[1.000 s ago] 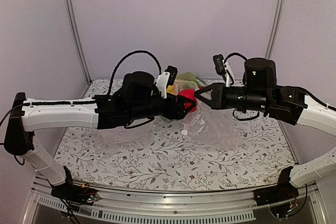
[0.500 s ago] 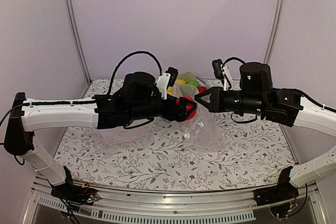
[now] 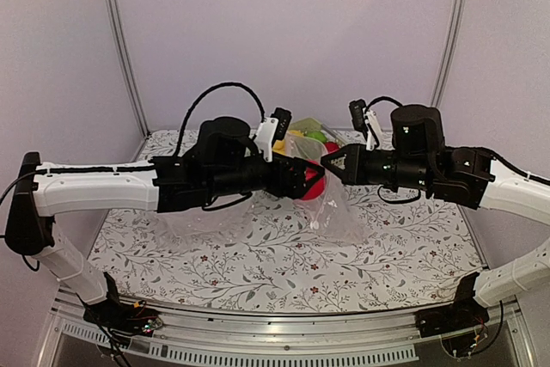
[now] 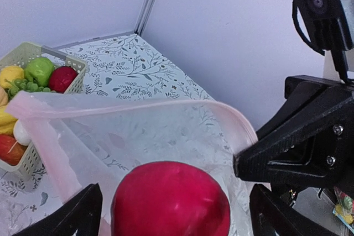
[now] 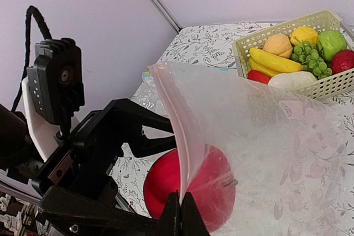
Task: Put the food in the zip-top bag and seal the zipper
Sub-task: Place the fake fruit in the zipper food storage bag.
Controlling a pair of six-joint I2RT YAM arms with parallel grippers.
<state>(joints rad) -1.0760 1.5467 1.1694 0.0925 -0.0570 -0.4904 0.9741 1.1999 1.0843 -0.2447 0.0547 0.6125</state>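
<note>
The red apple sits snug in the zip-top bag's narrow opening, so next my left gripper backs off, pinches the bag's loose rim [image 4: 48,161] and pulls the opening wide.
My left gripper [image 3: 311,176] is open, and a red apple [image 4: 168,200] sits between its spread fingers with a gap on each side. The apple is inside the mouth of the clear zip-top bag [image 4: 144,131], which hangs above the table. My right gripper [image 5: 181,214] is shut on the bag's pink zipper strip [image 5: 174,114] and holds that rim up. In the right wrist view the apple [image 5: 166,186] shows partly through the plastic. The rest of the food, with a banana [image 5: 274,62], grapes [image 5: 310,56] and a green fruit [image 5: 331,41], lies in a basket behind.
The cream mesh basket [image 5: 287,26] stands at the back of the floral table [image 3: 258,272], just behind both grippers. Crinkly clear plastic [image 3: 185,225] lies on the table under the left arm. Both arms meet over the table's middle, close together.
The left jaws have spread wider around the apple. The apple now sits a little lower, inside the bag's mouth. The right gripper dropped slightly, still pinching the rim.
</note>
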